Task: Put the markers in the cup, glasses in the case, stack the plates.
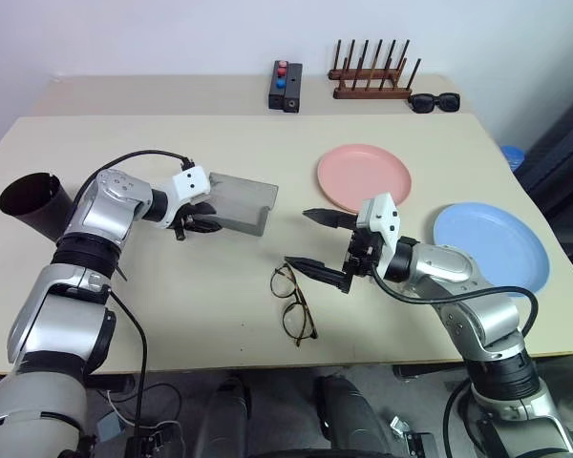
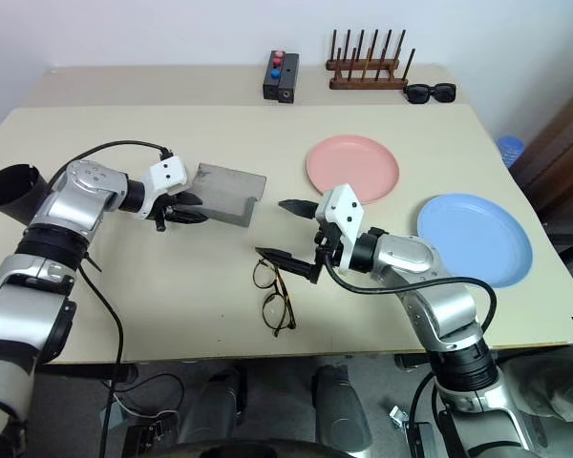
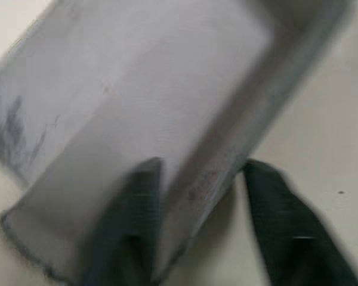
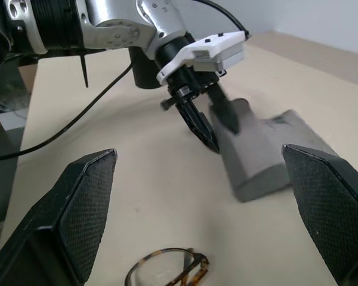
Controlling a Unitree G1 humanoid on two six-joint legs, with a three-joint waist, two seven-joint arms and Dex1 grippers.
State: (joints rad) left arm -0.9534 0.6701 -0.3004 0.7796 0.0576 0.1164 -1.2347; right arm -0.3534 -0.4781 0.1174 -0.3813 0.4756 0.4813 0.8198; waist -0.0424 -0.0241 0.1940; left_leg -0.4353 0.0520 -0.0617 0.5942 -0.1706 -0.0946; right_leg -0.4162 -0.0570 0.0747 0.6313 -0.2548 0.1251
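My right gripper will move down to the brown glasses next and close on the glasses' bridge (image 1: 293,299), between the two lenses.
The grey case (image 1: 237,202) lies open on the table left of centre. My left gripper (image 1: 201,222) is shut on the wall at its left end, one finger (image 3: 137,196) inside and the other outside. The brown tortoiseshell glasses (image 1: 292,303) lie folded shut near the front edge. Just above and to the right of them hovers my right gripper (image 1: 298,239), open and pointing left, holding nothing. The pink plate (image 1: 363,177) and the blue plate (image 1: 491,246) lie apart on the right. The black cup (image 1: 29,201) stands at the far left beside my left arm. The markers are out of view.
At the back stand a black box with red and blue buttons (image 1: 286,86), a wooden peg rack (image 1: 371,76) and black sunglasses (image 1: 434,101). A blue object (image 1: 512,156) sits just beyond the table's right edge. A cable loops over my left forearm.
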